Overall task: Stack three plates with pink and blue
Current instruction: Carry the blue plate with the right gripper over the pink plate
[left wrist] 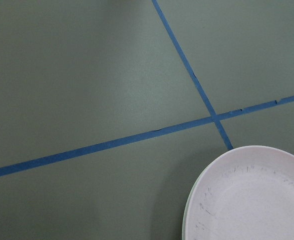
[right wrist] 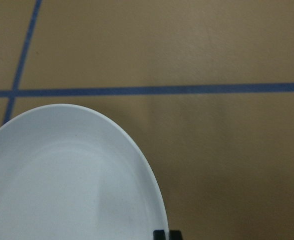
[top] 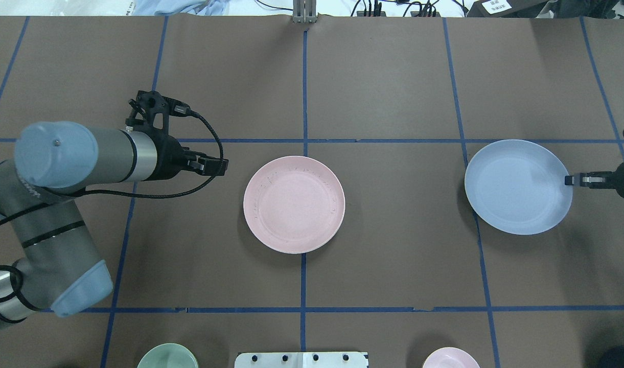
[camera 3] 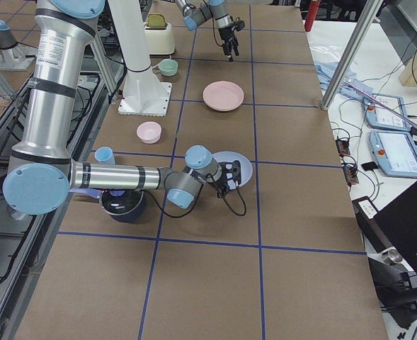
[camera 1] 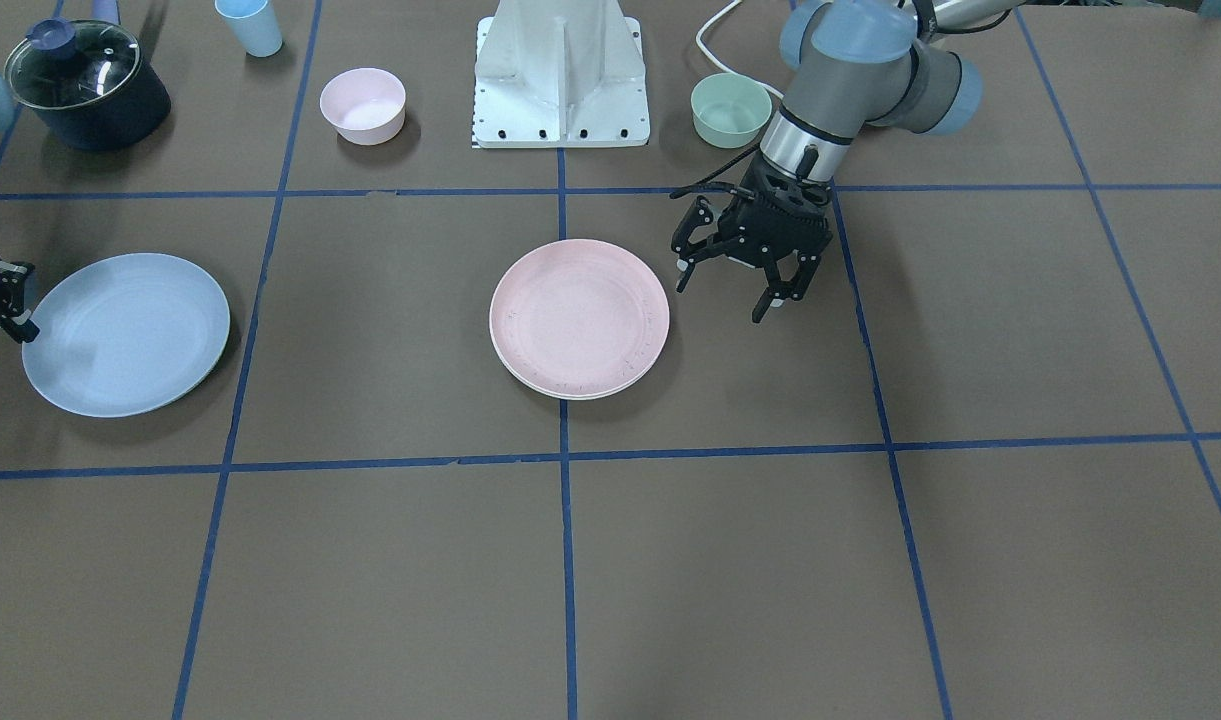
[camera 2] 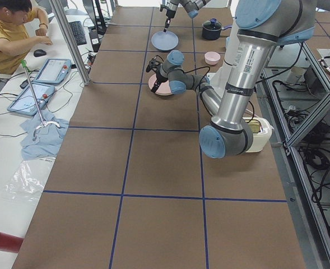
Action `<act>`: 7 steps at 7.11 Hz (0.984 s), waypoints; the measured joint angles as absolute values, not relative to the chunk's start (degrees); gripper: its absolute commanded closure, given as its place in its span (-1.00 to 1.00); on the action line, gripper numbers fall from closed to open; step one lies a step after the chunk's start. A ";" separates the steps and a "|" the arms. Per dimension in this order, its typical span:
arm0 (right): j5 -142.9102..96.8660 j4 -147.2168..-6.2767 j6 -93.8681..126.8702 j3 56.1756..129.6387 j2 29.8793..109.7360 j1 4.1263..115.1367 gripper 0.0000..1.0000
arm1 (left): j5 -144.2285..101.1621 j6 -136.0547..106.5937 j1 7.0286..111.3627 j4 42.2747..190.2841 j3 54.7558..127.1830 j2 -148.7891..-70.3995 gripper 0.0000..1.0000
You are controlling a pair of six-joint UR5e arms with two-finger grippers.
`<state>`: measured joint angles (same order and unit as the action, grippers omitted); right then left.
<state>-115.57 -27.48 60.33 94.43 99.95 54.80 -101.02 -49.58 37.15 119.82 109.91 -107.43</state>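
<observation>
My right gripper is to let go of the light blue plate squarely on top of the pale pink plate [camera 1: 578, 317].
The pale pink plate [camera 1: 578, 315] lies at the table's middle, on top of a pale green plate [camera 1: 526, 381], of which only a thin rim shows. It also shows in the overhead view [top: 294, 203] and the left wrist view [left wrist: 251, 200]. The light blue plate [camera 1: 125, 333] is held up off the table on the robot's right side [top: 517, 186]. My right gripper [camera 1: 22, 328] is at its outer rim, jaws closed on the edge [top: 569, 180], with fingertips [right wrist: 159, 234] showing at the rim. My left gripper [camera 1: 720, 300] is open and empty, beside the pink plate [top: 221, 166].
Near the robot base [camera 1: 560, 80] stand a small pink bowl [camera 1: 363, 105] and a small green bowl [camera 1: 730, 110]. A dark pot with a glass lid [camera 1: 85, 85] and a light blue cup [camera 1: 250, 25] sit at the robot's right. Blue tape lines grid the brown table.
</observation>
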 measured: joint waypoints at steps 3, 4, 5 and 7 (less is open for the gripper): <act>-112.20 -36.26 72.19 98.64 88.32 49.37 1.00 | -111.88 -29.00 51.70 118.87 113.88 -97.74 -1.00; -108.22 -45.72 75.65 103.03 83.57 45.23 1.00 | -114.85 -21.13 56.77 119.09 113.86 -94.79 -1.00; -103.14 -57.18 79.57 107.55 77.83 40.01 1.00 | -117.80 -13.31 61.85 119.23 113.45 -92.20 -1.00; -91.79 -73.87 86.32 111.14 67.79 28.39 1.00 | -123.25 -1.71 70.05 119.35 110.77 -89.57 -1.00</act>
